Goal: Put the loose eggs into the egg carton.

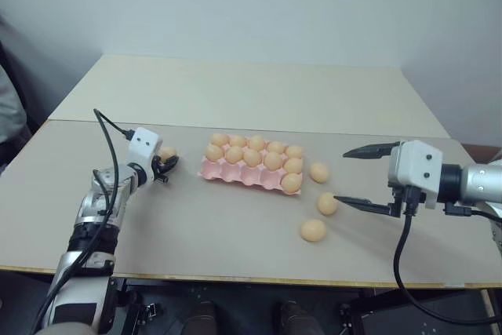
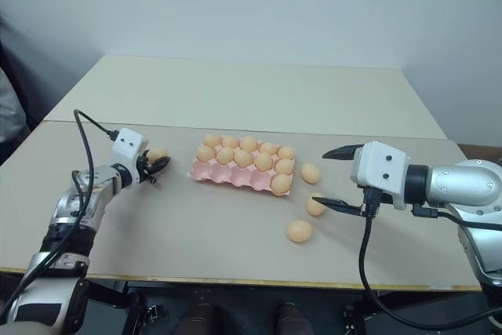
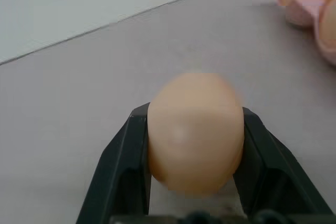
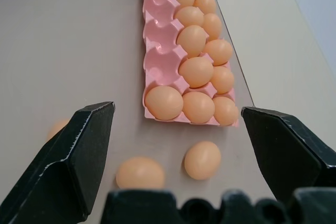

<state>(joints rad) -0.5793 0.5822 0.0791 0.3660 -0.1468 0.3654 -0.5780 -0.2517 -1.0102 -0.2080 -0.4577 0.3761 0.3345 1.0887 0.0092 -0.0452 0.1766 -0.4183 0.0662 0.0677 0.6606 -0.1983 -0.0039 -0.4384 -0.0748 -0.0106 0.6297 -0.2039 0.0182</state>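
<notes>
Next, I release the egg from my left gripper into the empty near-row cup (image 1: 271,180) next to the end egg of that row in the pink carton.
The pink egg carton (image 1: 232,172) lies mid-table with several eggs in it; most cups of its near row stand empty (image 4: 157,51). My left gripper (image 1: 165,162) is just left of the carton, shut on one loose egg (image 3: 194,129) that sits between its black fingers (image 3: 123,166). Three more loose eggs lie on the table right of the carton (image 1: 318,172), (image 1: 327,204), (image 1: 313,231). My right gripper (image 1: 342,176) hovers open beside those eggs with nothing between its fingers, pointing toward the carton's right end.
The grey-beige table (image 1: 196,233) joins a second, paler table (image 1: 251,92) behind it along a seam. A black cable (image 1: 110,154) loops over my left arm. The near table edge runs just below the loose eggs.
</notes>
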